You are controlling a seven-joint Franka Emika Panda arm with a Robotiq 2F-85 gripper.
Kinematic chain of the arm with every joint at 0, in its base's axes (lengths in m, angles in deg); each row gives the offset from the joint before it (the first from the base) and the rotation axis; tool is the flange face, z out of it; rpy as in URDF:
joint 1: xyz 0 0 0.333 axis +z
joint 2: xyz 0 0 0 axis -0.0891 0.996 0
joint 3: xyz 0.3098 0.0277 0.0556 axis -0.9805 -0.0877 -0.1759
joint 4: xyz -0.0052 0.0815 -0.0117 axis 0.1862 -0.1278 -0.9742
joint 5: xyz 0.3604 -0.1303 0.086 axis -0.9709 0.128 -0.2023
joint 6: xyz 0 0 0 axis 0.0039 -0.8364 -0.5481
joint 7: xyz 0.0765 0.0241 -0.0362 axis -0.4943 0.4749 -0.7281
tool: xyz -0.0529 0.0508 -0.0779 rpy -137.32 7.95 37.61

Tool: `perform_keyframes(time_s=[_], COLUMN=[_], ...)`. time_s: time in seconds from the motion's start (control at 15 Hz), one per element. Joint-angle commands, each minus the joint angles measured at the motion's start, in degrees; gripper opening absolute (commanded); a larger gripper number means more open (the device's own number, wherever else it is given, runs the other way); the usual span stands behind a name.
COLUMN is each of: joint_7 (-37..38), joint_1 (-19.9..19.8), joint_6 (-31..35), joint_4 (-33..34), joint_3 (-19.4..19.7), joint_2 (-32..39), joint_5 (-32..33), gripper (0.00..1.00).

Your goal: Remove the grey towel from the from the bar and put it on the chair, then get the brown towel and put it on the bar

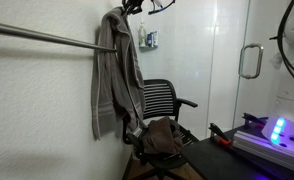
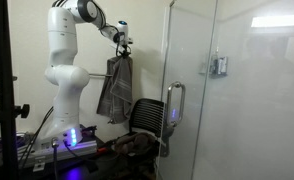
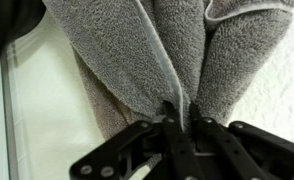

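Observation:
The robot's gripper should release the grey towel draped over the end of the bar (image 1: 108, 46), beside the black chair. The towel now hangs from the grip.
My gripper (image 1: 128, 8) is shut on the top fold of the grey towel (image 1: 112, 85), pinching it high by the wall. The long towel hangs down from the grip past the end of the bar (image 1: 47, 37); I cannot tell whether it still rests on the bar. In the wrist view the fingers (image 3: 170, 118) of my gripper (image 3: 182, 115) clamp the terry folds of the grey towel (image 3: 137, 50). The black chair (image 1: 167, 100) stands below and beside the towel. The brown towel (image 1: 159, 135) lies bunched on its seat. Both exterior views show the towel (image 2: 115, 90) dangling from the gripper (image 2: 122, 46).
A glass shower door (image 2: 237, 100) with a curved chrome handle (image 1: 250, 60) stands close beside the chair. A bench with a blue-lit device (image 1: 277, 130) and a red-handled tool (image 1: 222, 138) sits in front. A small fixture (image 1: 150, 40) is mounted on the wall.

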Motion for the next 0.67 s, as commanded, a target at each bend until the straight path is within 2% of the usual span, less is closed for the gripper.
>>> perform_keyframes(time_s=[0.0, 0.33, 0.6], joint_7=[4.4, 15.6, 26.2], joint_1=[-0.8, -3.0, -7.4], joint_6=[-0.4, 0.0, -1.6], joint_4=[2.3, 4.2, 6.3], joint_3=[2.7, 5.6, 6.6], joint_2=[-6.3, -14.2, -20.2], joint_5=[-2.4, 1.3, 6.1], gripper=[0.04, 0.04, 0.04])
